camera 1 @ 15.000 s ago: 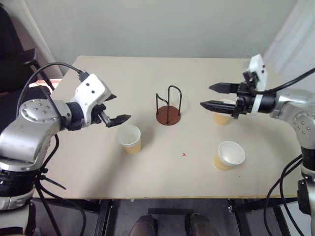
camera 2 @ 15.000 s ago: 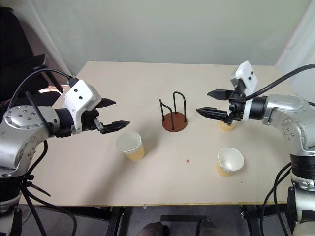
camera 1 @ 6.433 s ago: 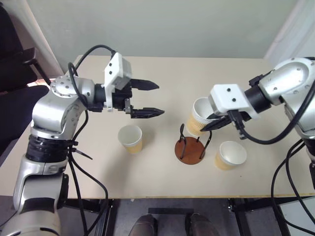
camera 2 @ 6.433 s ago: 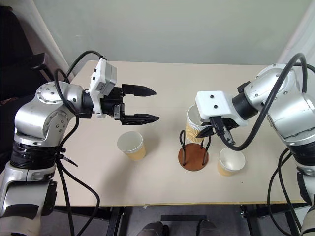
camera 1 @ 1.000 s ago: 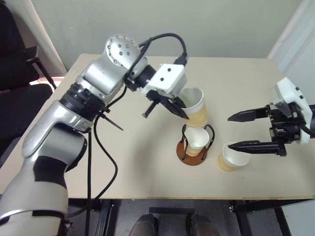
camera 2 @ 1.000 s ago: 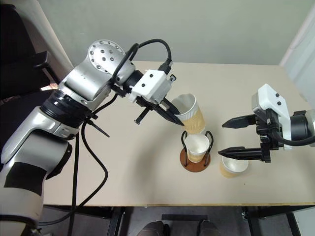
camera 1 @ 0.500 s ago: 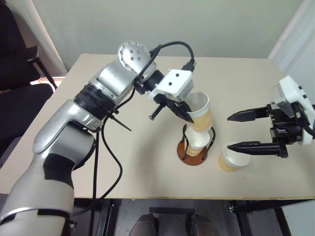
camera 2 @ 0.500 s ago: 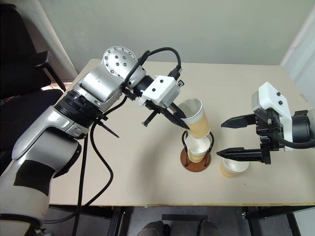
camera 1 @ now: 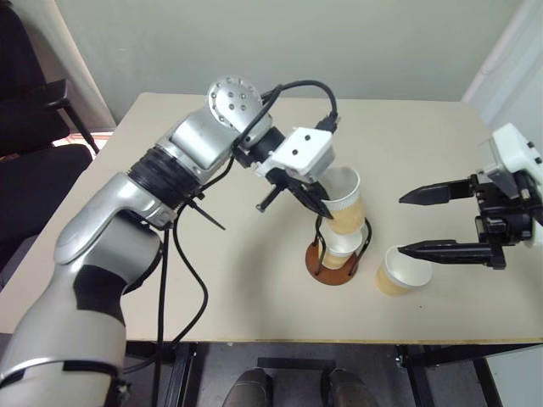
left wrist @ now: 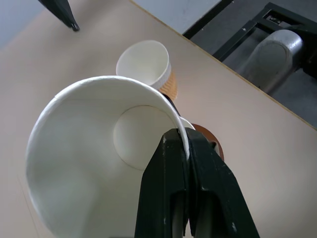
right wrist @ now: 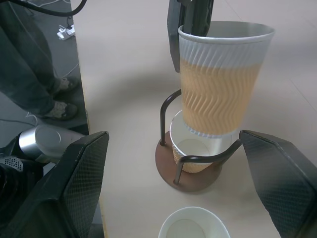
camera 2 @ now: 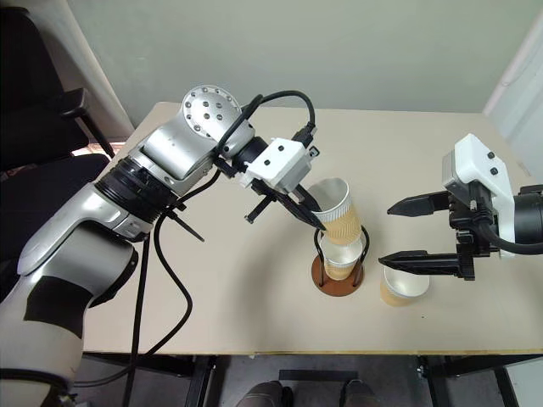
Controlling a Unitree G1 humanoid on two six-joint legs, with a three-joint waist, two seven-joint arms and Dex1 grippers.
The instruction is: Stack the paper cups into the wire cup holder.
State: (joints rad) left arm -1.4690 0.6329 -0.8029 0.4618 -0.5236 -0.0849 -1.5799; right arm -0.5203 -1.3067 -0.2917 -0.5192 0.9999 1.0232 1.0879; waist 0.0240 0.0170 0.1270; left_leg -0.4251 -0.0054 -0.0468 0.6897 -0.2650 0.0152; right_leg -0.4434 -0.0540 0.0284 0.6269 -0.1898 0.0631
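I should let go of the tan-yellow paper cup, now hanging over the wire cup holder, with my left gripper inside the second cup seated [camera 1: 339, 239] [left wrist: 186, 124] between the black wire loops.
My left gripper [camera 1: 322, 208] is shut on the rim of a tan-yellow paper cup [camera 1: 344, 202], one finger inside and one outside [left wrist: 181, 141]. The cup hangs slightly tilted over the wire cup holder [camera 1: 333, 273], and its base meets the mouth of a second cup [right wrist: 190, 146] seated between the black wire loops. A third cup [camera 1: 400, 271] stands upright on the table just right of the holder. My right gripper [camera 1: 402, 224] hovers open above that third cup, its fingers [right wrist: 81, 183] spread wide to the right of the holder and holding nothing.
The beige table [camera 1: 212, 288] has bare room on its left half and behind the holder. Its front edge lies close below the holder. A black chair [camera 1: 34, 144] stands off the left side. A person's legs [right wrist: 34, 64] show beyond the table edge.
My left gripper has carried the held cup a little right and down, from above the holder to the seated cup's mouth. The right gripper stays open in much the same place.
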